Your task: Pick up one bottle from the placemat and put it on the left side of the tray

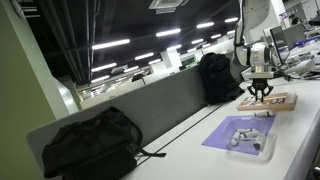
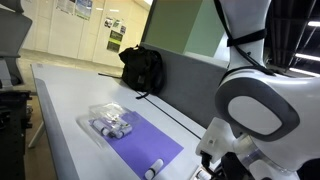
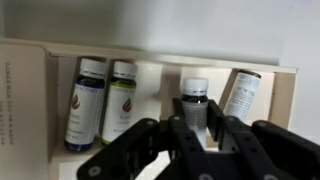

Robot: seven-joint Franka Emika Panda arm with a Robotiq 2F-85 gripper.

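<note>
The robot's gripper needs to let go of the small bottle in the tray (image 1: 260,101) (image 3: 182,105) between the green bottle and the tilted bottle with the white label.
In the wrist view my gripper (image 3: 197,125) is shut on a dark bottle with a white cap (image 3: 195,90), one finger on each side, and holds it roughly flat over the tan wooden tray (image 3: 160,80). Three other bottles are in the tray: a blue one (image 3: 83,100), a green one (image 3: 120,98) and a tilted white-labelled one (image 3: 242,92). In an exterior view the gripper (image 1: 260,92) hangs just above the tray (image 1: 270,102). The lavender placemat shows in both exterior views (image 1: 232,132) (image 2: 145,142). A small bottle (image 2: 153,168) lies at one end of it.
A clear plastic container (image 2: 110,124) with several small bottles sits on the placemat and also shows in an exterior view (image 1: 250,138). A black backpack (image 2: 143,68) rests against the grey divider; another black bag (image 1: 90,145) lies on the table. The robot's body (image 2: 265,110) fills one side.
</note>
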